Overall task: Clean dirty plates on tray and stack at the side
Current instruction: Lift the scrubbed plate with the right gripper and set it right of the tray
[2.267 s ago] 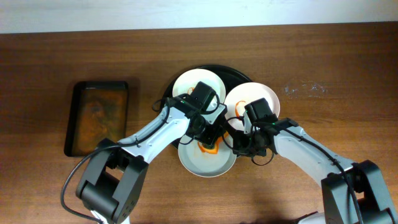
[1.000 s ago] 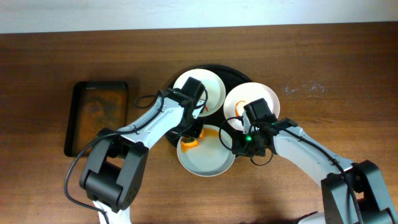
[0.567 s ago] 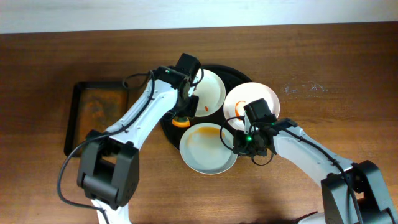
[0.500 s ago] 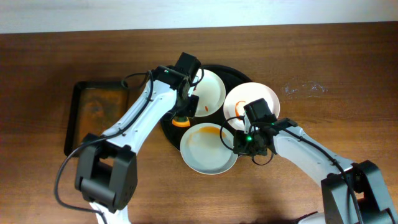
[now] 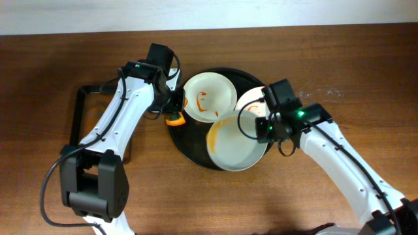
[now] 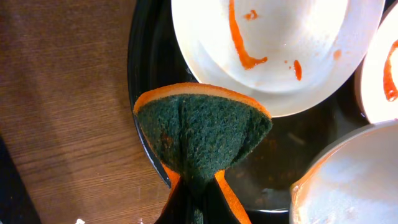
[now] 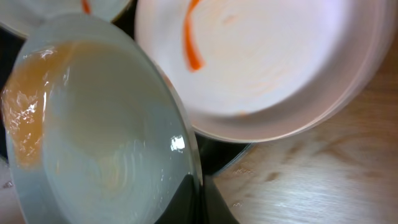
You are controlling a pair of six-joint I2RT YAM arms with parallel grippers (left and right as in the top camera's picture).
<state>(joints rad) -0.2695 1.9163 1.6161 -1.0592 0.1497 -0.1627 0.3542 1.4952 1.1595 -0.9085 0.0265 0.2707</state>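
Next, I release the pale blue-green plate with my right gripper on the bare brown wood (image 5: pixel 326 118) by the small wet patch.
My left gripper (image 5: pixel 171 113) is shut on a folded orange-and-green sponge (image 5: pixel 174 120), held over the left rim of the round black tray (image 5: pixel 189 147). In the left wrist view the sponge (image 6: pixel 199 134) sticks out of the jaws (image 6: pixel 196 199). The white plate (image 5: pixel 209 96) with red smears lies on the tray's far side. My right gripper (image 5: pixel 264 128) is shut on the right rim of the pale blue-green plate (image 5: pixel 235 142), tilted over the tray, with an orange film on it (image 7: pixel 99 137). The pale pink plate (image 5: pixel 253 99) lies partly under it (image 7: pixel 267 62).
A rectangular black tray (image 5: pixel 81 124) stands at the left, mostly hidden by my left arm. Bare brown wood (image 5: pixel 313 59) surrounds the round tray. A small wet patch marks the wood at the right (image 5: pixel 326 91).
My left gripper moved the sponge off the blue-green plate, up and left to the tray's left rim. My right gripper carried the blue-green plate up and right, above the tray and partly over the pink plate.
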